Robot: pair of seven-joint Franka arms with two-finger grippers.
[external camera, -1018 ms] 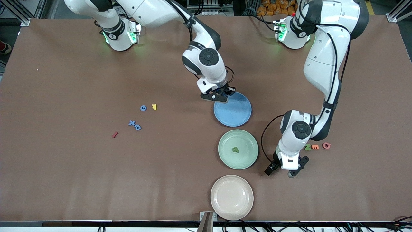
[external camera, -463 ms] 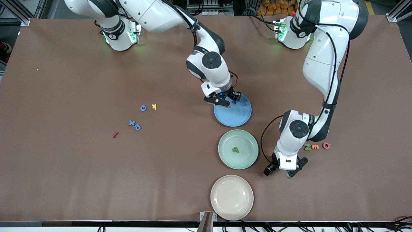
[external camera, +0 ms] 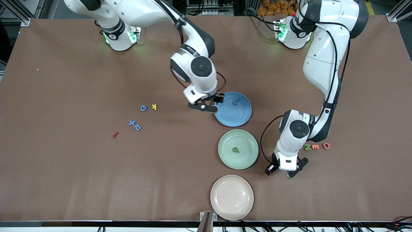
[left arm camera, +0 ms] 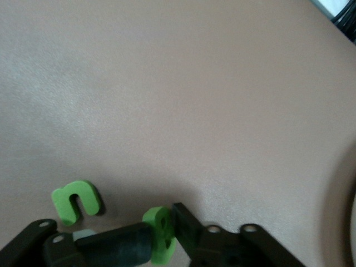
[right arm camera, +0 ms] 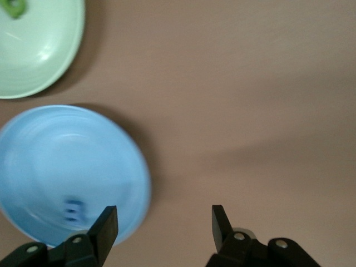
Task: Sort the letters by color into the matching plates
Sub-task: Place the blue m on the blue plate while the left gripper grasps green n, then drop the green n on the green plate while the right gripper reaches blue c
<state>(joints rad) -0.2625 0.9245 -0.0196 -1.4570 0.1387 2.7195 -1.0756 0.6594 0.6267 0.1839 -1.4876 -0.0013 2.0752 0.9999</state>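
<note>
The green letter in my left gripper needs to be released beside the one on the mint green plate (external camera: 234,160), toward the beige-pink plate.
My left gripper (external camera: 280,172) (left arm camera: 164,236) is shut on a green letter (left arm camera: 161,236), low over the table beside the mint green plate (external camera: 249,158). That plate holds one green letter (external camera: 235,149). Another green letter (left arm camera: 78,201) lies on the table close to the left gripper. A green Z (external camera: 307,147) lies toward the left arm's end. My right gripper (external camera: 210,103) (right arm camera: 164,222) is open and empty at the edge of the blue plate (external camera: 239,117) (right arm camera: 50,156), which holds a blue letter (external camera: 236,102) (right arm camera: 71,211). Three blue letters (external camera: 137,127) lie toward the right arm's end.
A yellow K (external camera: 154,107) and a red piece (external camera: 115,134) lie among the blue letters. An orange M (external camera: 315,147) and a pink G (external camera: 326,145) lie beside the green Z. A beige-pink plate (external camera: 231,197) sits nearest the front camera.
My right gripper opened, left a blue letter in the blue plate, and drew back off the plate toward the right arm's end. The left gripper has hardly moved.
</note>
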